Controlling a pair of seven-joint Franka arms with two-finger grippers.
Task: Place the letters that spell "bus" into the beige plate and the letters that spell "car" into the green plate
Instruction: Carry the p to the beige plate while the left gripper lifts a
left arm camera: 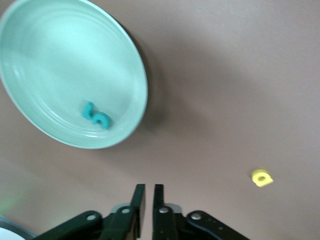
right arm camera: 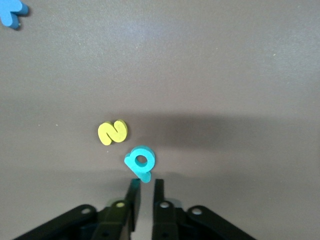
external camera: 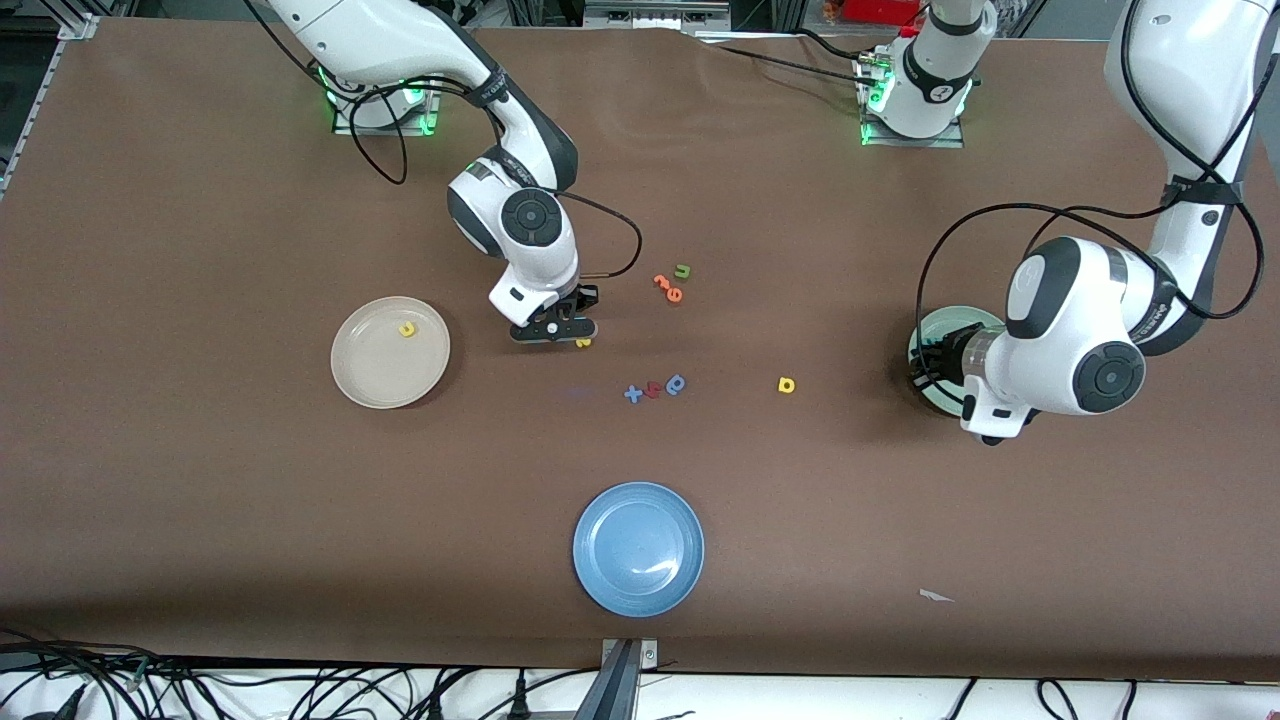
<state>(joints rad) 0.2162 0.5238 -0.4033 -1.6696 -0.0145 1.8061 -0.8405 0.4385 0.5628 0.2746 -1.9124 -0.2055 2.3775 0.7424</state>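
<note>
My right gripper is holding only the stem tip of the teal "b" at its fingertips, so it should open and take the "b" deeper (right arm camera: 140,161) before it lifts it.
My right gripper (external camera: 553,328) is low over the table's middle, shut on the stem tip of the teal "p (right arm camera: 141,161)", which sits between its fingertips (right arm camera: 145,181). The yellow "s" (right arm camera: 113,132) lies flat beside it (external camera: 583,342). In the beige plate (external camera: 385,370) rests the yellow "u" (external camera: 407,329). The green plate (left arm camera: 50,50) holds the teal "c" and "r" (left arm camera: 96,115), touching each other. My left gripper (left arm camera: 148,186) hangs beside that plate (external camera: 955,325), shut and empty. The yellow "a" (external camera: 787,385) lies on the table between the two grippers (left arm camera: 262,177).
A blue plate (external camera: 638,548) sits near the front edge. Orange letters (external camera: 667,288) and a green "u" (external camera: 682,271) lie toward the bases. A blue plus (external camera: 633,393), a red letter (external camera: 652,389) and a blue "a" (external camera: 675,384) form a row mid-table.
</note>
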